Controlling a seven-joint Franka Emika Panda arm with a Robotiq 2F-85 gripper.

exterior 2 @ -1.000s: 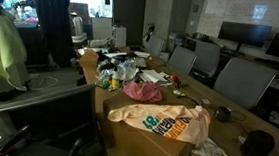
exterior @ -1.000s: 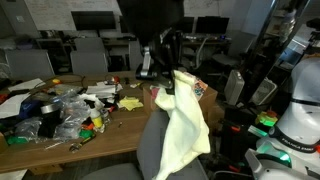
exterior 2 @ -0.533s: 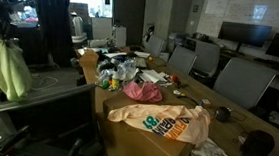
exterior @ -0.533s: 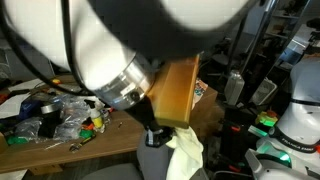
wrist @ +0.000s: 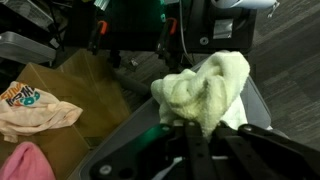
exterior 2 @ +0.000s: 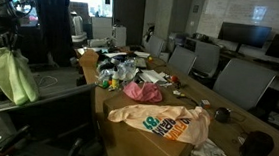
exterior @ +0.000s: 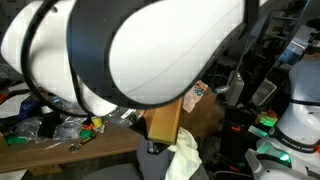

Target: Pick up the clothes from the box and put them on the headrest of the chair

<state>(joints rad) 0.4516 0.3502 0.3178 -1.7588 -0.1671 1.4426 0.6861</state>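
Note:
I need to release the pale yellow cloth from my gripper over the grey chair's top edge (exterior: 177, 152) (wrist: 222, 102) that faces my own base.
My gripper (wrist: 187, 128) is shut on a pale yellow cloth (wrist: 205, 85), which bunches over the grey chair (wrist: 140, 150) below it. In an exterior view the same cloth (exterior 2: 14, 76) hangs from the gripper (exterior 2: 6, 45) above the chair (exterior 2: 47, 106) at the left. In an exterior view the white arm fills most of the frame and only the cloth's lower end (exterior: 185, 158) shows. The cardboard box (exterior 2: 144, 144) stands at the table's near end with a cream printed shirt (exterior 2: 161, 120) draped over it; that shirt also shows in the wrist view (wrist: 30, 108).
A pink cloth (exterior 2: 142, 90) lies on the cardboard box, and cluttered bags, tape and small items (exterior 2: 115, 68) lie on the long wooden table (exterior 2: 203, 101). Office chairs (exterior 2: 242, 81) line its far side. A dark curtain (exterior 2: 52, 21) hangs behind. A second robot base (exterior: 295, 110) stands nearby.
The gripper has lowered the yellow cloth toward the chair. The arm has swung closer to one exterior camera and now blocks most of that view.

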